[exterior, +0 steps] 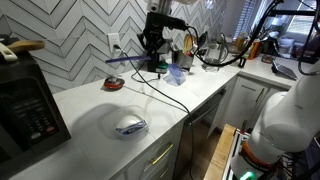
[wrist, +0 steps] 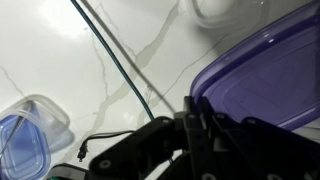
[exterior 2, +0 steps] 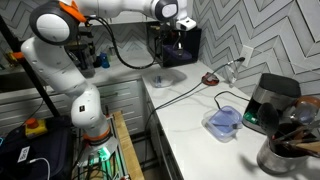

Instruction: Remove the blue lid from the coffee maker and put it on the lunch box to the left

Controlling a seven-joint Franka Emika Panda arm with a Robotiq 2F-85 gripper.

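The blue lid, held level in the air now, will be let go by my gripper on the clear lunch box's side [exterior: 119, 121] toward the black keypad appliance.
My gripper [wrist: 193, 125] is shut on the edge of the translucent blue-violet lid [wrist: 265, 80], which fills the right of the wrist view. In both exterior views the gripper [exterior: 146, 52] [exterior 2: 180, 54] holds the lid [exterior: 124, 58] [exterior 2: 186, 51] roughly level in the air, high over the counter and well away from the small black coffee maker [exterior 2: 188, 45]. The clear lunch box [exterior: 130, 125] [exterior 2: 222, 120] [wrist: 25, 135], with blue-and-white contents, sits uncovered on the white counter, apart from the lid.
A small red round dish [exterior: 113, 84] [exterior 2: 210, 78] lies between lid and lunch box. A black power cord [wrist: 120, 75] trails across the counter. A larger black keypad appliance [exterior: 25, 105] [exterior 2: 270, 100] stands beyond the lunch box. Utensil holders and clutter [exterior: 200, 48] stand at the counter's other end.
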